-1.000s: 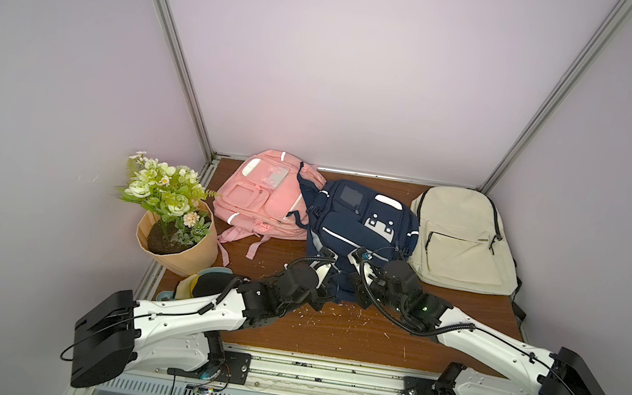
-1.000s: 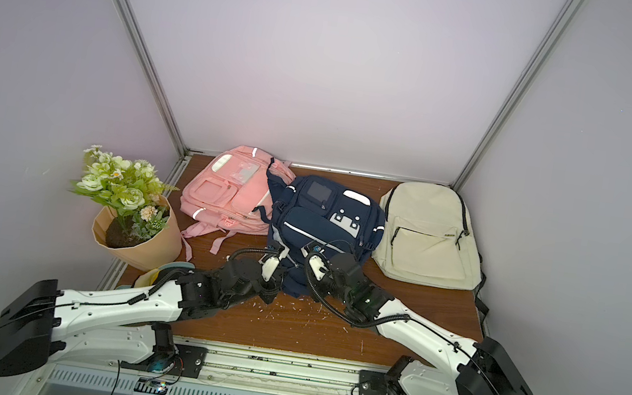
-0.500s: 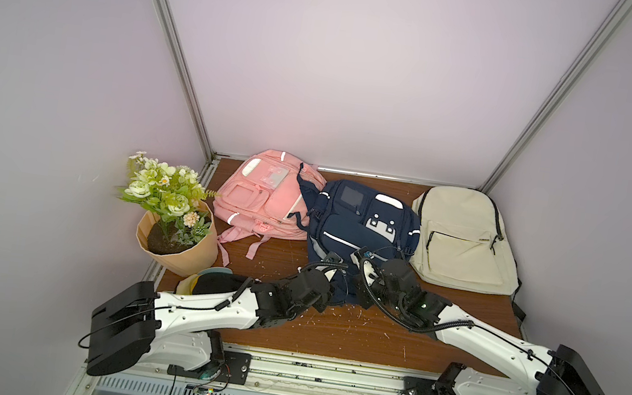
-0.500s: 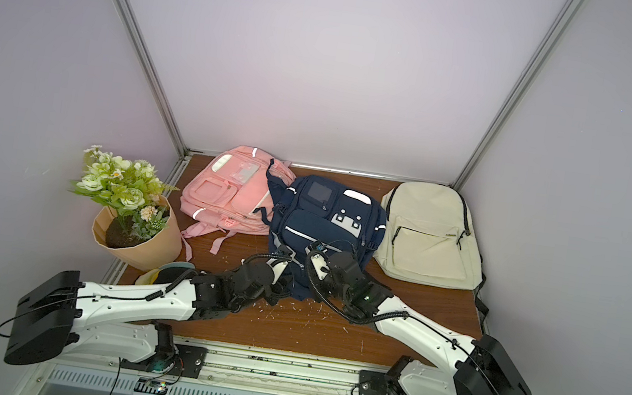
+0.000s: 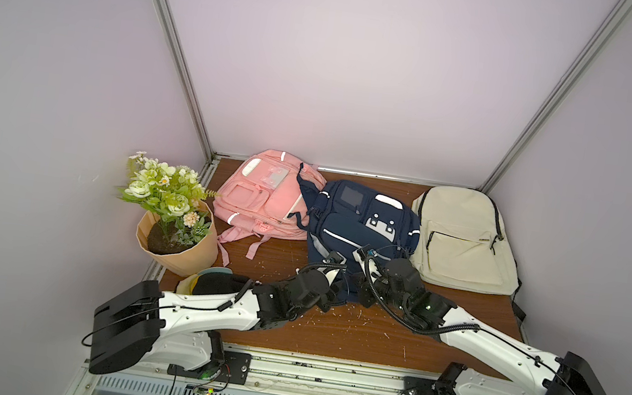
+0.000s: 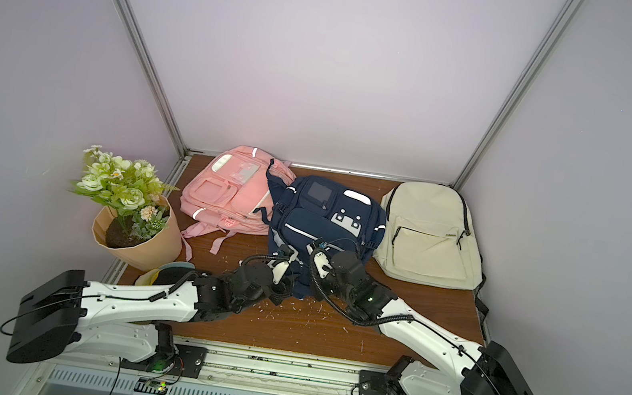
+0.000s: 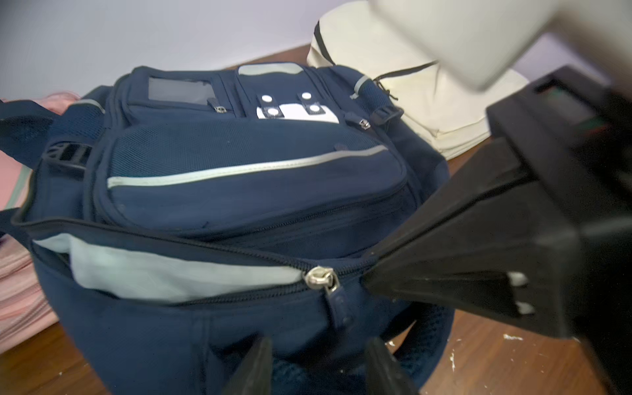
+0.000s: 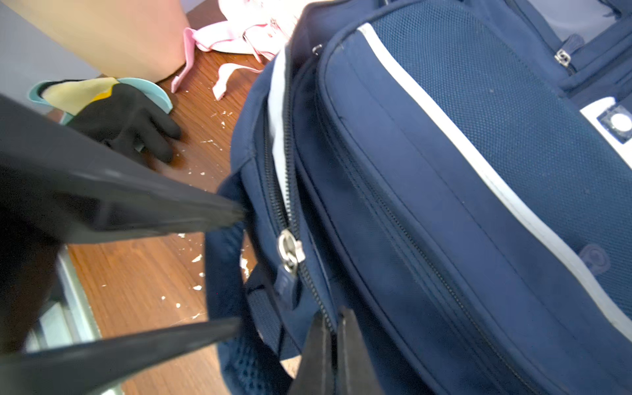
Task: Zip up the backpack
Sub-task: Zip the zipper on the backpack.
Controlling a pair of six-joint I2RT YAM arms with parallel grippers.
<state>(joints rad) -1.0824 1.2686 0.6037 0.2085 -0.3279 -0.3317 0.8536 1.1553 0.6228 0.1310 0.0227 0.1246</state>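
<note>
The navy pull tab hangs free above the open fingers of my left gripper, so I will move that gripper up and close it on the tab (image 7: 332, 294) near the slider.
The navy backpack (image 5: 361, 221) (image 6: 324, 216) lies mid-table between two other bags. Its main zipper is partly open, showing pale lining (image 7: 164, 270). The silver slider (image 7: 319, 277) (image 8: 289, 248) sits near the bag's front end, and its navy pull tab (image 7: 338, 304) hangs free. My left gripper (image 7: 318, 366) (image 5: 338, 292) is open just below the pull tab and holds nothing. In the right wrist view its fingertips (image 8: 236, 212) stand wide apart beside the bag. My right gripper (image 8: 333, 342) (image 5: 361, 293) is shut on the backpack's zipper seam, just past the slider.
A pink backpack (image 5: 263, 199) lies to the left of the navy one, and a beige backpack (image 5: 459, 239) to its right. A potted flower plant (image 5: 178, 238) stands at the left edge, with a black glove (image 8: 126, 119) on a teal dish in front of it. White crumbs dot the wooden table (image 5: 349, 337).
My left gripper was shut a second ago and has opened, and its arm has shifted a little toward the bag's front end. The right gripper has stayed shut in place.
</note>
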